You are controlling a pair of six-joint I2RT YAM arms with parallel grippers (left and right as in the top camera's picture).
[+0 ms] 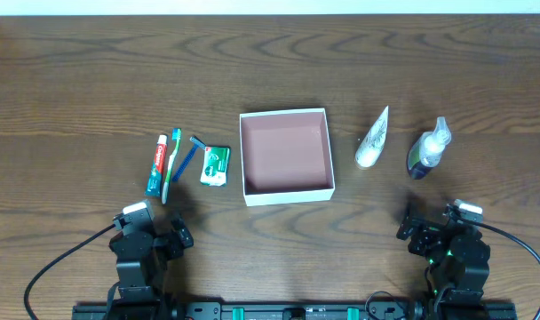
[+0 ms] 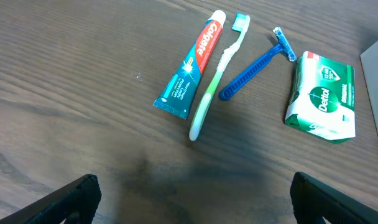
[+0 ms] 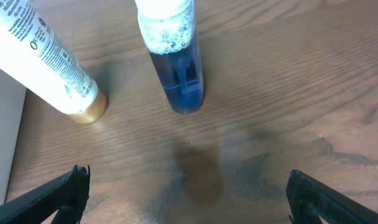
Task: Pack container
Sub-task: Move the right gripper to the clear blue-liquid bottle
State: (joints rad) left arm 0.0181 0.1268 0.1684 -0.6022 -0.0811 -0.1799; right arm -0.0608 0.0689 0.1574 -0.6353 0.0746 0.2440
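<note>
I should next move my right gripper to the blue bottle's white top (image 1: 435,140) (image 3: 165,5) and close it there, because the bottle is still standing outside the container.
The container (image 1: 286,190), a shallow square box with white walls and a pink-brown inside, sits empty mid-table. To its left lie a toothpaste tube (image 1: 155,164) (image 2: 191,64), a green toothbrush (image 1: 170,166) (image 2: 217,74), a blue razor (image 1: 188,154) (image 2: 256,65) and a green soap packet (image 1: 215,165) (image 2: 321,96). To its right lie a white tube (image 1: 372,140) (image 3: 43,54) and a blue bottle (image 1: 427,149) (image 3: 175,59). My left gripper (image 1: 153,233) (image 2: 192,199) is open and empty, near of the toothpaste. My right gripper (image 1: 440,233) (image 3: 188,199) is open and empty, near of the bottle.
The dark wooden table (image 1: 75,80) carries everything. The container's white wall edge shows at the right of the left wrist view (image 2: 377,68) and at the left of the right wrist view (image 3: 4,137). Black cables run from both wrist cameras.
</note>
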